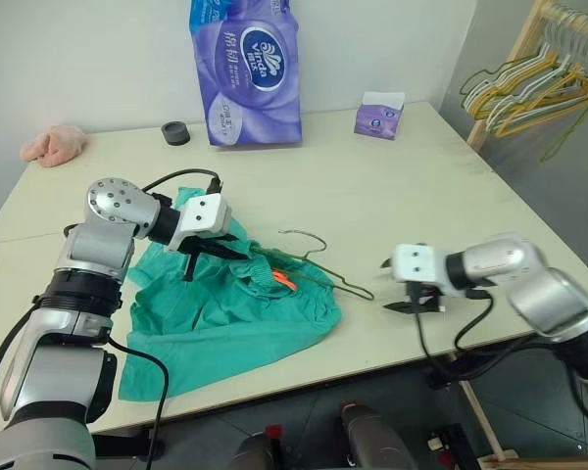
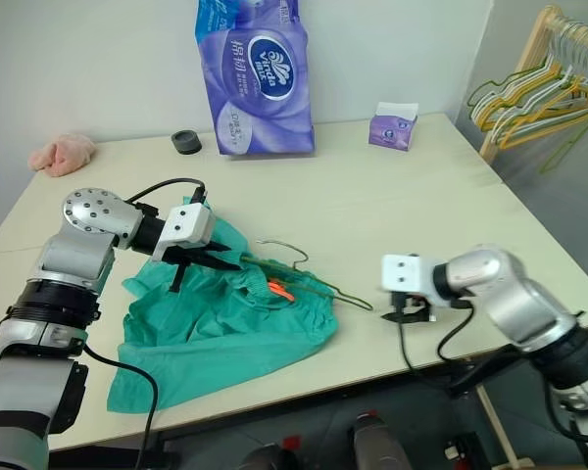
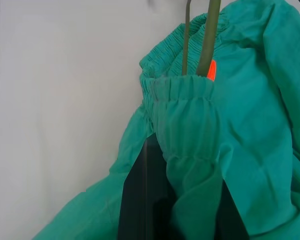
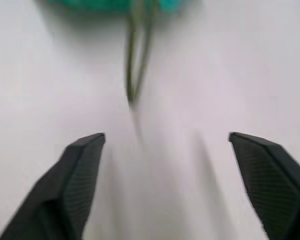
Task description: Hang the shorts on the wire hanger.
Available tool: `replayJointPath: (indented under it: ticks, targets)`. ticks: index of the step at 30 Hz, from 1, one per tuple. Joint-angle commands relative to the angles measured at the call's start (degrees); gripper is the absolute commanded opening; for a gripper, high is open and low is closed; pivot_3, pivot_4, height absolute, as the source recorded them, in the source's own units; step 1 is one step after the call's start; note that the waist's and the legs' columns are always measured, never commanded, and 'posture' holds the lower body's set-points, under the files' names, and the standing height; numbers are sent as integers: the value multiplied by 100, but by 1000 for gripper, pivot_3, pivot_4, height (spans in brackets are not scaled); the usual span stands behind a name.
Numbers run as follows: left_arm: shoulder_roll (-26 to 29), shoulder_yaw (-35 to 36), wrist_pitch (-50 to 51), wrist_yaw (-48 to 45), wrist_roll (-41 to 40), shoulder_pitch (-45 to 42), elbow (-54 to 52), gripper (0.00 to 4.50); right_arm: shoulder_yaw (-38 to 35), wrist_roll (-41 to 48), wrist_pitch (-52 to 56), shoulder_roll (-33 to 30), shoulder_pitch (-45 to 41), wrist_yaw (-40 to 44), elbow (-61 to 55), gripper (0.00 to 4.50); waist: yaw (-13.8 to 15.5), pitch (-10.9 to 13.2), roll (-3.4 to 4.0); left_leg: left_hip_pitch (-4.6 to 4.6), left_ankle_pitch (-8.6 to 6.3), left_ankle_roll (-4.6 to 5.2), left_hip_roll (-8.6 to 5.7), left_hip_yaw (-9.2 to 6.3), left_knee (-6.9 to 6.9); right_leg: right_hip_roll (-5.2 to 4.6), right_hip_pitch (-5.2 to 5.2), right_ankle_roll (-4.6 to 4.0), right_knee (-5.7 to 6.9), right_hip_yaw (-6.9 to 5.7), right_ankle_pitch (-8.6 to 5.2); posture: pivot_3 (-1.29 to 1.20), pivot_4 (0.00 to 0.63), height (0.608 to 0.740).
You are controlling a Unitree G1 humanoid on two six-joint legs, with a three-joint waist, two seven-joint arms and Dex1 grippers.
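The hanger's pointed corner pokes out beyond the bunched waistband, so my right gripper should first grab the waistband's loose end (image 3: pixel 223 21) and pull it straight.
The teal-green shorts (image 1: pixel 225 313) lie crumpled on the near left of the table (image 1: pixel 412 196), their orange drawstring (image 1: pixel 282 281) showing by the waistband. My left gripper (image 1: pixel 212 257) is shut on the gathered waistband (image 3: pixel 182 95), which bunches between its fingers (image 3: pixel 140 200). The thin dark wire hanger (image 1: pixel 318 262) lies partly inside the waistband; its hook (image 1: pixel 309 235) and one pointed corner (image 4: pixel 134 75) stick out onto the table. To the right of that corner, near the front edge, my right gripper (image 1: pixel 410 299) hangs open and empty, a short way from the wire.
At the back stand a large purple tissue pack (image 1: pixel 245 69), a small purple tissue box (image 1: pixel 379 116) and a black roll (image 1: pixel 175 133). A pink cloth (image 1: pixel 54 145) lies far left. A wooden rack with yellow and pale green hangers (image 1: pixel 529 88) stands beyond the table's right edge.
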Motion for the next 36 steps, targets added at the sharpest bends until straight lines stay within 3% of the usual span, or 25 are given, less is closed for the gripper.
replayJointPath:
  ticks: [1, 11, 19, 25, 36]
  targets:
    - [50, 164, 489, 13, -250, -69, -173, 0, -861, 385, 98, -61, 494, -117, -201, 4494, -8, 0, 1, 0, 0, 0, 1, 0, -1, 1, 0, 0, 1, 0, 0, -248, 91, 740]
    - [-16, 821, 2711, 319, -1299, -206, -414, 0, -1812, 1431, 1152, 1214, 1654, -1101, -1558, 4494, -13, -1, 0, -2, -1, 1, 3, -1, 2, 5, 0, 1, 10, 2, -1, -242, 93, 740]
    - [199, 897, 3076, 386, -1467, 65, -721, 0, -2193, 2334, 2949, 2396, 1604, -2351, -2040, 4494, 8, -3, 2, 1, 0, 0, 2, -4, 5, 3, 1, 0, 10, 4, 0, -236, 92, 740]
    - [213, 882, 3055, 420, -1476, 64, -743, 0, -1904, 2661, 3724, 3181, 1443, -3006, -2179, 4494, 22, -4, 3, 0, 0, -1, 2, -3, 4, 2, -1, 0, 10, 7, 0, -231, 93, 740]
    - [223, 890, 2993, 453, -1469, 101, -800, 0, -1126, 2388, 3695, 3453, 1530, -3506, -1851, 4494, 37, -6, 3, 1, 0, -1, 0, -2, 4, 1, -1, 0, 11, 7, 0, -224, 85, 740]
